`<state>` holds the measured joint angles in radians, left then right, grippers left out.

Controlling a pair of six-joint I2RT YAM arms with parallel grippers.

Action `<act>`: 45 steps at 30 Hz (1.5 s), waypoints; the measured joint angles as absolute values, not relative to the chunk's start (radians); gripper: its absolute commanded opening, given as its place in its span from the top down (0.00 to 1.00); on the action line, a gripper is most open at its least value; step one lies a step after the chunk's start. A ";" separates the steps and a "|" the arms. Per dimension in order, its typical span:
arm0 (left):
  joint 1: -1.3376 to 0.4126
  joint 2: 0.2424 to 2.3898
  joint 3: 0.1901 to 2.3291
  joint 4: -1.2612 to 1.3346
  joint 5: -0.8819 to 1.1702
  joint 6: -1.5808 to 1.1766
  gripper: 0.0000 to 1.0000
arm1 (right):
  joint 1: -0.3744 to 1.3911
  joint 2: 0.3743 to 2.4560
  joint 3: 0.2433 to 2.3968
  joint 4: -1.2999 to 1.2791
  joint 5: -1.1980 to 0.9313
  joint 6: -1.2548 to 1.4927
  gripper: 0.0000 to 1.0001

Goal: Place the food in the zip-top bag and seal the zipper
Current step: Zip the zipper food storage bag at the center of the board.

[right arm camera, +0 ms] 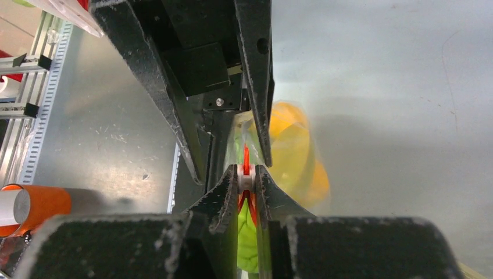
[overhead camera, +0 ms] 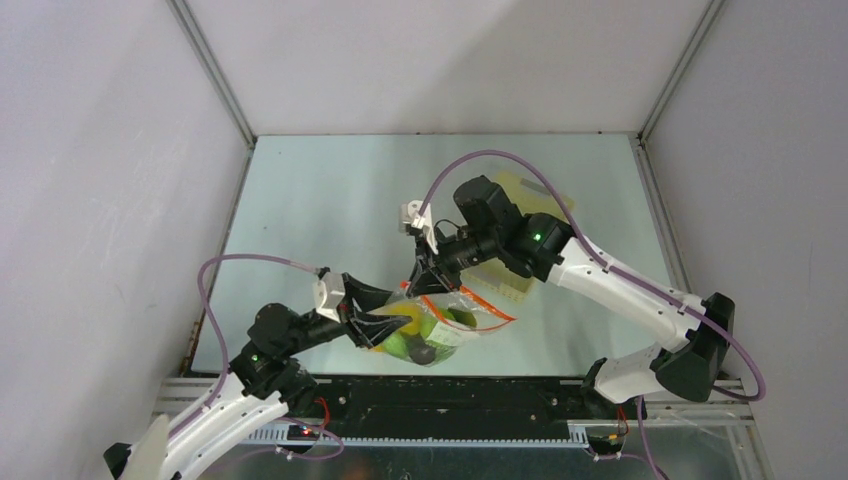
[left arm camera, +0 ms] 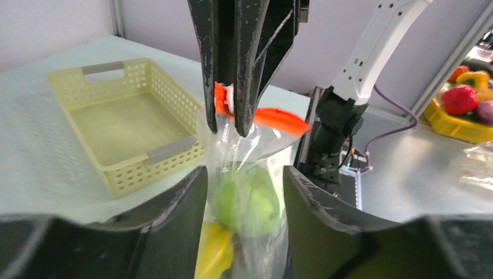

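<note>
My left gripper is on the body of the bag, which is too low to keep the zipper tight, so it should first pinch the zipper's end (left arm camera: pixel 220 97) next to the white slider.
The zip-top bag (overhead camera: pixel 447 328) hangs between both grippers near the table's front edge. Green food (overhead camera: pixel 403 345), yellow food (overhead camera: pixel 411 319) and a dark piece (overhead camera: pixel 425 353) are inside it. My right gripper (overhead camera: pixel 424 284) is shut on the white slider of the red-orange zipper (overhead camera: pixel 492 305), also seen in the right wrist view (right arm camera: pixel 246 156) over a green piece (right arm camera: pixel 247 232). My left gripper (overhead camera: pixel 384 326) is open around the bag's body from the left. In the left wrist view its fingers (left arm camera: pixel 180 203) stand apart on either side of the bag (left arm camera: pixel 244 157), with green food (left arm camera: pixel 247 200) and yellow food (left arm camera: pixel 215 250) between them.
The pale yellow lattice basket (overhead camera: pixel 512 283) sits empty behind the bag, partly under my right arm, and shows in the left wrist view (left arm camera: pixel 134 168). A yellow tray of other toy fruit (left arm camera: pixel 465 125) stands off the table. An orange cylinder (right arm camera: pixel 40 203) lies past the front rail.
</note>
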<state>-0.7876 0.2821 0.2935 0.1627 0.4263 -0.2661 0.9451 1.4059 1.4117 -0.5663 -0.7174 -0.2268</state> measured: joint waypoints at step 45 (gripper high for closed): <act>-0.791 0.558 0.491 0.056 0.579 -0.080 1.00 | 1.005 1.480 1.597 -0.839 -0.720 -0.424 0.94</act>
<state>-0.7906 0.5575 0.4911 0.0559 0.5789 -0.0795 1.0054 1.4799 1.5974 -0.8391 -0.7204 -0.4240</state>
